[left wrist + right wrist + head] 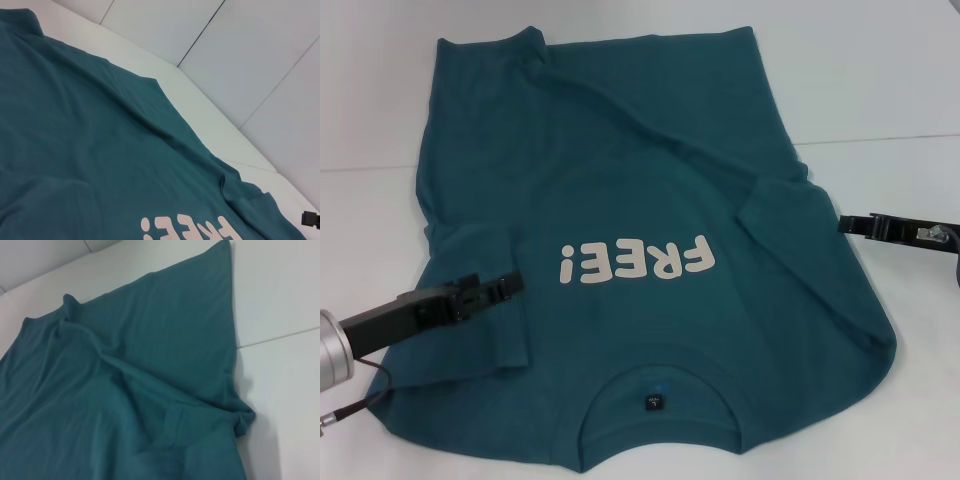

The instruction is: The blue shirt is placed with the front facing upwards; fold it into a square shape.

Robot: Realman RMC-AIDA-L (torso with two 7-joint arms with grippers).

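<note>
I can see the wrinkled sleeve stops short of the FREE! print and bulges at the shirt's side, so I need to take the sleeve's outer edge point(848, 252) with my right gripper and pull it farther in.
The blue shirt point(640, 180) lies flat on the white table, front up, with its cream "FREE!" print point(638, 262) in the middle and the round collar point(660, 400) with a dark label at the near edge. The sleeve on the left point(480, 340) is folded inward onto the body. My left gripper point(518, 284) hovers low over that folded sleeve, pointing toward the print. Just off the shirt's right edge, my right gripper point(844, 224) points at the wrinkled right sleeve point(780, 200). Both wrist views show teal cloth point(75, 150) point(125, 390) with diagonal creases.
The white table point(880, 80) extends beyond the shirt on the far and right sides, with a thin seam line point(890, 138) running across it. A cable point(360, 395) hangs from my left arm near the front left corner.
</note>
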